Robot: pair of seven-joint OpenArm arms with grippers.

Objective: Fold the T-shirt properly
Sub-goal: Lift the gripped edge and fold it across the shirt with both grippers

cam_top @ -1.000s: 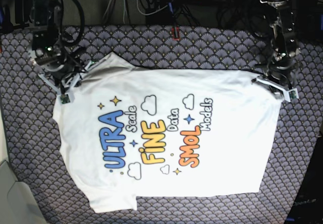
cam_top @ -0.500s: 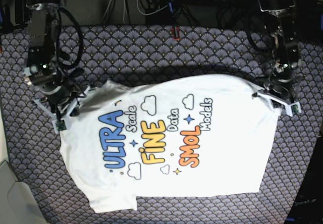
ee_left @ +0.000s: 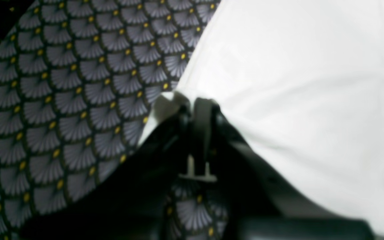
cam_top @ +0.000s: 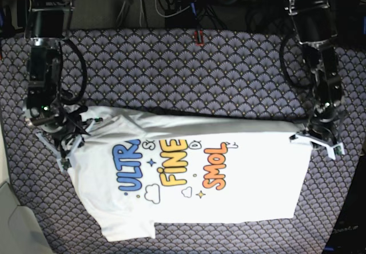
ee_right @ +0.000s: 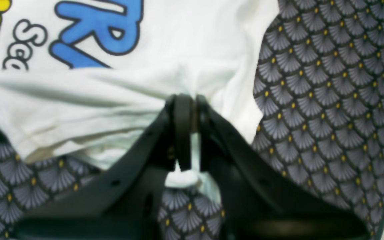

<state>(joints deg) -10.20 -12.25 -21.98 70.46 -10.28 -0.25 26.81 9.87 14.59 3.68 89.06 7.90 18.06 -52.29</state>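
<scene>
The left gripper will release the hem on the white T-shirt's side edge (cam_top: 299, 162), level with the orange "SMOL".
The white T-shirt (cam_top: 229, 197) lies print up on the patterned cloth, blue "ULTRA", yellow "FINE" and orange "SMOL" showing. Its far edge is lifted and turned over toward the near side, hiding the ends of the words. My left gripper (cam_top: 313, 141) sits at the shirt's far right corner. In the left wrist view the gripper (ee_left: 198, 103) is shut on the white hem of the shirt (ee_left: 295, 83). My right gripper (cam_top: 67, 151) is at the far left corner. In its wrist view it (ee_right: 188, 100) is shut on bunched cloth of the shirt (ee_right: 178, 43) below the blue letters.
A grey scallop-patterned cloth (cam_top: 189, 71) covers the table around the shirt. Cables and dark equipment (cam_top: 171, 2) run along the back edge, with a small red object (cam_top: 198, 36) there. A pale surface (cam_top: 11, 219) borders the near left corner.
Both grippers have moved toward the near side, drawing the shirt's far edge over the print. The small words and upper stars and clouds are now covered.
</scene>
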